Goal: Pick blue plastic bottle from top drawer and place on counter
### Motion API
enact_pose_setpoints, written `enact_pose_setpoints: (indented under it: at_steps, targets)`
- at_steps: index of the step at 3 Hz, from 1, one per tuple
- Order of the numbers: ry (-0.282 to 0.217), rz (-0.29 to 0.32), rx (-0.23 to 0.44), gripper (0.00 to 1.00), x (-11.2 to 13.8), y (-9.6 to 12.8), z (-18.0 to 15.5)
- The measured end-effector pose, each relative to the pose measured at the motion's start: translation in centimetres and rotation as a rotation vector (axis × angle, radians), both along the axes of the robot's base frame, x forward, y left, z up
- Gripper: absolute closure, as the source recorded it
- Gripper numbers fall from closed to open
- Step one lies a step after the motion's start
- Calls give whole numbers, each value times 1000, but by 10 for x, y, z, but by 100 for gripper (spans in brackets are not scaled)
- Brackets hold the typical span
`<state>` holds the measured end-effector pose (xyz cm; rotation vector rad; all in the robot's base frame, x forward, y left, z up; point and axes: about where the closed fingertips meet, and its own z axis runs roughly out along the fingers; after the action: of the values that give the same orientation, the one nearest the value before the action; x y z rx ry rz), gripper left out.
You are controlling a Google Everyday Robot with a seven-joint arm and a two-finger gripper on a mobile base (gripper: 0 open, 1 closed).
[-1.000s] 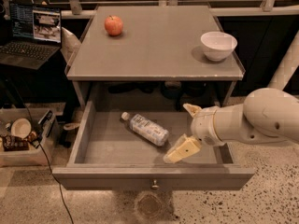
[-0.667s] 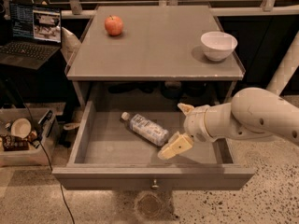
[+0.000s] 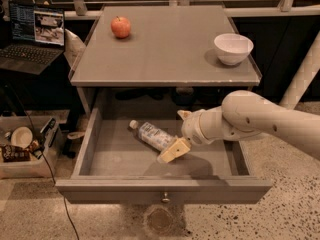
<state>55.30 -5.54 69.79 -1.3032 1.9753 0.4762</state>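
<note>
I need to grip the base end (image 3: 168, 143) of the blue plastic bottle, opposite its white cap.
The clear plastic bottle (image 3: 151, 135) lies on its side in the open top drawer (image 3: 160, 190), with its white cap toward the back left. My gripper (image 3: 178, 133) is inside the drawer at the bottle's right end. It is open, with one finger (image 3: 173, 151) by the bottle's base and the other (image 3: 184, 114) farther back. The bottle's base end is partly hidden behind the near finger. The grey counter (image 3: 165, 54) is above the drawer.
A red apple (image 3: 120, 27) sits at the counter's back left and a white bowl (image 3: 233, 48) at its right. A laptop (image 3: 34, 33) stands on a desk to the left. A bin (image 3: 21, 146) of items is on the floor left of the drawer.
My gripper and arm have moved left inside the drawer, up to the bottle's right end. The bottle has not moved.
</note>
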Motion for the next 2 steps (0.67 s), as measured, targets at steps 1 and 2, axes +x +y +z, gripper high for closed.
enact_pose_setpoints:
  at_steps: [1,2]
  targets:
    - [39,14,-2,0,13,12,-26]
    - [89,0,-17,0,18,18,-52]
